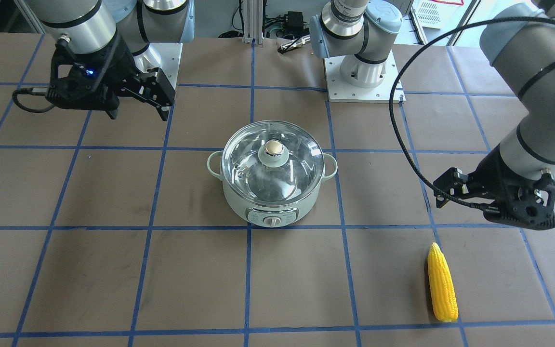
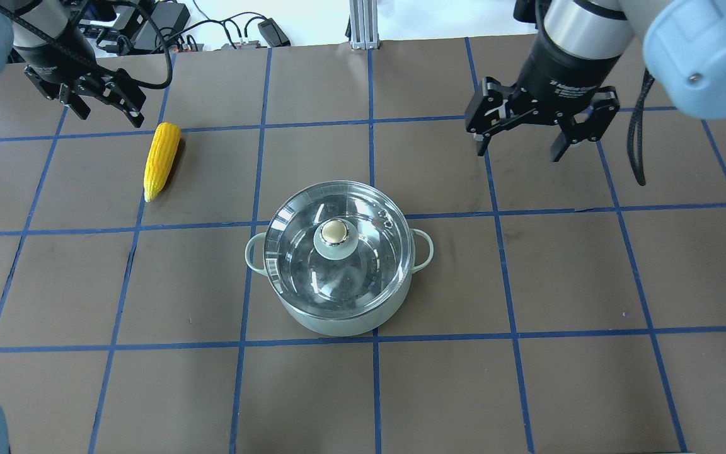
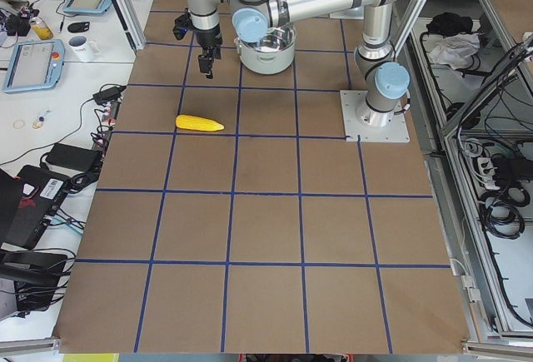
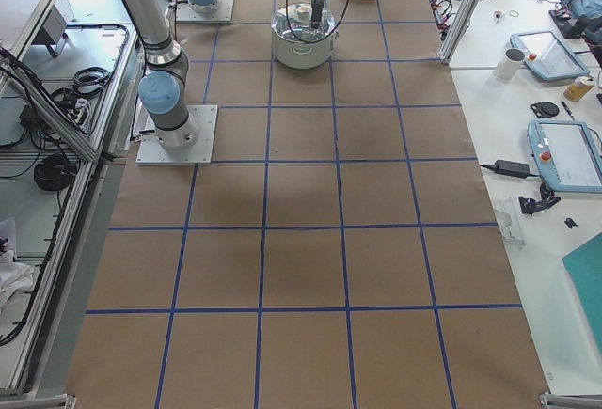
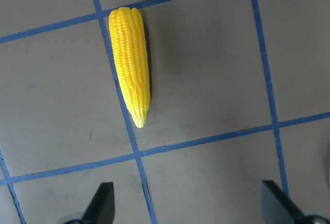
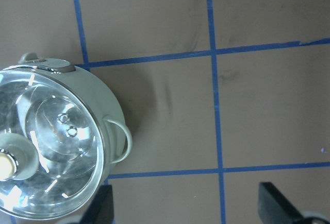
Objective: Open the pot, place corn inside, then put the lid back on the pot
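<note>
Next, I close my left gripper on the middle of the yellow corn (image 1: 441,282) (image 5: 131,65), halfway between its narrow end and its wide end.
The mint-green pot (image 2: 338,315) stands mid-table with the clear glass lid (image 2: 363,265) seated on it, its cream-gold knob (image 2: 335,232) on top. The pot also shows in the front view (image 1: 271,212). The yellow corn (image 2: 161,156) lies flat on the table, far left of the pot. My left gripper (image 2: 108,113) hovers open and empty just beyond the corn. In the left wrist view the corn (image 5: 131,80) lies ahead of the open fingers (image 5: 100,206). My right gripper (image 2: 519,151) hangs open and empty beyond and to the right of the pot. The right wrist view shows the pot's side (image 6: 111,105).
The brown table (image 2: 527,378) is marked with a blue tape grid. The arms' base plates (image 1: 364,79) sit at the robot's edge. Cables and power supplies (image 2: 167,19) lie beyond the far edge. A black cable (image 1: 403,140) loops from my left arm.
</note>
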Robot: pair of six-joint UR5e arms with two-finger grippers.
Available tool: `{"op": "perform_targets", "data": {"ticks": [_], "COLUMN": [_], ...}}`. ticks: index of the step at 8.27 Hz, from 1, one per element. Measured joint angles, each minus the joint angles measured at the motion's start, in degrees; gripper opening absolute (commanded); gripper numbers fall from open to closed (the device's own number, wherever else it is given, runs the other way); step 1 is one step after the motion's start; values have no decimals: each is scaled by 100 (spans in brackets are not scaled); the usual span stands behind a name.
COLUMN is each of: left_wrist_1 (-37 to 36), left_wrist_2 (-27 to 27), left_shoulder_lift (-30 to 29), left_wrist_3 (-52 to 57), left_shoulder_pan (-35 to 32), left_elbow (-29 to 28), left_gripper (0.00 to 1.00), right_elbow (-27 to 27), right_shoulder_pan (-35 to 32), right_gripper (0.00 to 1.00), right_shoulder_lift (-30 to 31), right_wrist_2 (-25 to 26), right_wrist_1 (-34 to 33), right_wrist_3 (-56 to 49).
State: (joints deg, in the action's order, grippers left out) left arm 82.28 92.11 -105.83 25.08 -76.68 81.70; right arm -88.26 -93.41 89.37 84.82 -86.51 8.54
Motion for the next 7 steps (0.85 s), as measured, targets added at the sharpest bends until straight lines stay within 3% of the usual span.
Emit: {"op": "perform_targets", "data": {"ticks": [5, 7], "left_wrist_1": [-1470, -2049], "left_wrist_2": [-16, -33], "left_shoulder_lift": [-1487, -1876], "left_wrist_3": [458, 615], "left_shoulder_pan": [198, 218], "left_elbow": [33, 52], "left_gripper": [100, 100], "right_elbow": [1, -10], "right_shoulder_pan": [-1896, -2363], "right_gripper": [100, 100], "right_shoulder_lift": [-1056, -1332], "right_wrist_2": [-50, -40], "right_wrist_1": [-1615, -1914], "right_wrist_3": [2047, 2358]}}
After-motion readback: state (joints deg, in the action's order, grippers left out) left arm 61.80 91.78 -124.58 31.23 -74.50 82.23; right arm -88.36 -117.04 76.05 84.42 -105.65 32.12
